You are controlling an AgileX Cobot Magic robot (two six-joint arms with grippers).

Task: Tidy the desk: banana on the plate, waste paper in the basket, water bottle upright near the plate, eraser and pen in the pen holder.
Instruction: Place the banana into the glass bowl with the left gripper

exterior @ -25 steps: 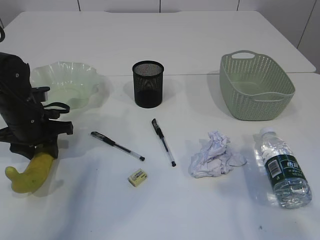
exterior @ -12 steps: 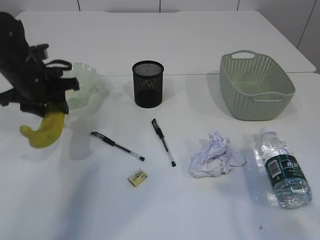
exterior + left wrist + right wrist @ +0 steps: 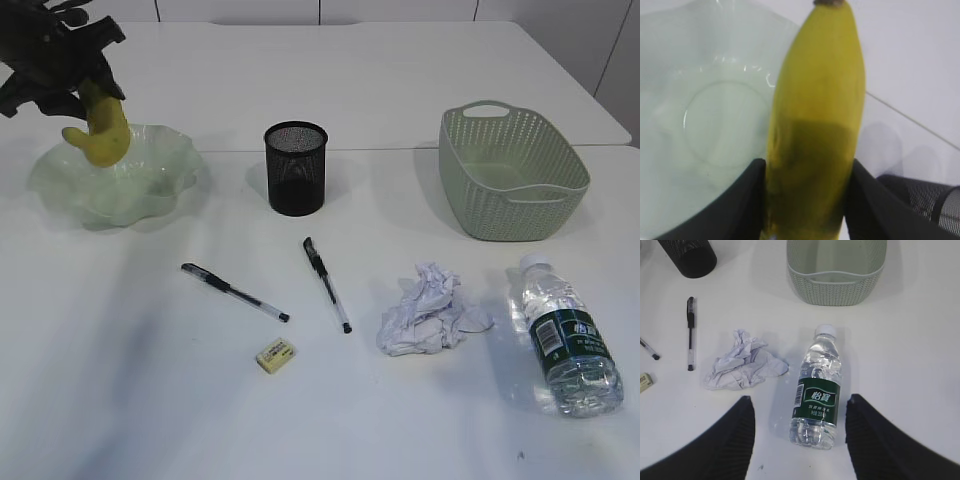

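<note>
Next, I let go of the yellow banana, which hangs above the plate's rim now, with my left gripper inside the pale green plate [image 3: 140,178] [image 3: 771,140], toward its side facing the pen holder.
My left gripper [image 3: 90,95] [image 3: 807,172] is shut on the yellow banana [image 3: 102,135] [image 3: 815,100], which hangs above the pale green plate [image 3: 150,190] [image 3: 700,125] at its far left rim. The water bottle [image 3: 565,340] [image 3: 817,390] lies on its side at the right. My right gripper [image 3: 799,399] hovers open short of it. Crumpled waste paper [image 3: 428,312] [image 3: 742,367] lies left of the bottle. Two pens [image 3: 234,291] [image 3: 327,284] and the yellow eraser [image 3: 274,354] lie mid-table in front of the black mesh pen holder [image 3: 296,168].
The green woven basket [image 3: 512,175] [image 3: 835,285] stands behind the bottle at the back right, with nothing in it. The right arm does not show in the exterior view. A table seam runs across behind the plate and the holder.
The left gripper has lifted the banana off the front left of the table and carried it back and up to above the plate. Nothing else has moved.
</note>
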